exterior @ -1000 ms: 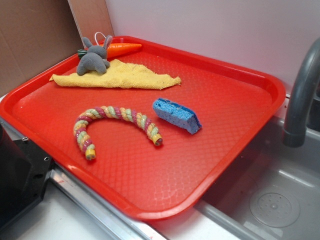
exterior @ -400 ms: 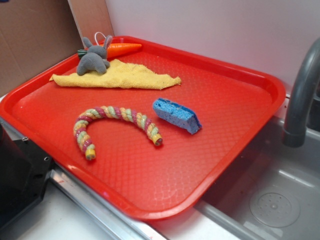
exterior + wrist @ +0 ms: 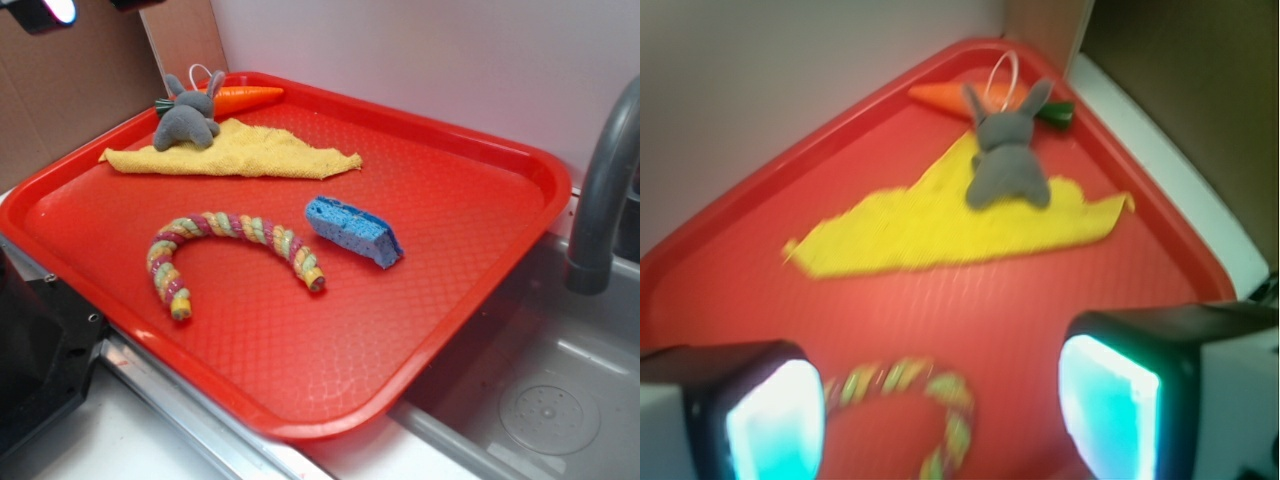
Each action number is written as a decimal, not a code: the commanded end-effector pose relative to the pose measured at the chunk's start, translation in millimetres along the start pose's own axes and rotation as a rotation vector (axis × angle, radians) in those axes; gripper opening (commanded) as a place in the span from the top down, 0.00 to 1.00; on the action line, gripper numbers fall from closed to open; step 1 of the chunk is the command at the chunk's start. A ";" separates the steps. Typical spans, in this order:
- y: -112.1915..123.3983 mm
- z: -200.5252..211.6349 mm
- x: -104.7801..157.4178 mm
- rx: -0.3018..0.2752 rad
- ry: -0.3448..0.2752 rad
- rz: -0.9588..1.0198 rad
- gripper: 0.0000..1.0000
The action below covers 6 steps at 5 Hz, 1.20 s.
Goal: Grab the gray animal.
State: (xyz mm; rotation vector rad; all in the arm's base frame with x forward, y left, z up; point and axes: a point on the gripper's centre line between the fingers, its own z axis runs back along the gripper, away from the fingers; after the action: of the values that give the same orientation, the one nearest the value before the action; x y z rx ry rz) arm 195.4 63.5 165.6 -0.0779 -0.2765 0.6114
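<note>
The gray bunny's neck (image 3: 191, 108) (image 3: 1004, 146), just below the bunny's head, is the next place that I need to move my gripper to and close it on.
The gray animal (image 3: 187, 116) is a small dark-gray plush bunny with two upright ears and a white loop. It rests on a yellow cloth (image 3: 235, 152) at the far left corner of the red tray (image 3: 330, 395). In the wrist view the bunny (image 3: 1008, 158) lies far ahead, its back toward me, with an orange carrot (image 3: 950, 97) behind it. My gripper (image 3: 940, 410) hangs high above the tray, open, with nothing between its glowing pads (image 3: 775, 425). In the exterior view only its tips (image 3: 45, 12) show at the top left corner.
An orange carrot (image 3: 245, 98) lies just behind the bunny. A curved striped rope toy (image 3: 225, 245) and a blue sponge (image 3: 352, 230) sit mid-tray. A grey faucet (image 3: 600, 190) and sink basin (image 3: 545, 400) are on the right. A cardboard wall (image 3: 70, 90) stands at left.
The gripper's lit tips have come into the exterior view at the top left corner. The bunny and the other things on the tray have not moved.
</note>
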 end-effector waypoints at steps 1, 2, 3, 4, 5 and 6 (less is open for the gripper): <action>29.2 -37.2 54.2 0.088 -0.098 0.048 0.00; 34.5 -65.1 70.5 0.117 -0.122 0.057 0.00; 35.5 -93.8 81.4 0.129 -0.108 0.060 0.00; 36.1 -121.2 87.2 0.179 -0.103 0.076 0.00; 34.7 -138.7 86.5 0.197 -0.078 0.057 0.00; 29.8 -147.7 81.2 0.206 -0.070 0.046 0.87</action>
State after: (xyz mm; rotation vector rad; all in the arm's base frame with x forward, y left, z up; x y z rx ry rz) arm 279.3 131.3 25.5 0.1287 -0.2363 0.6973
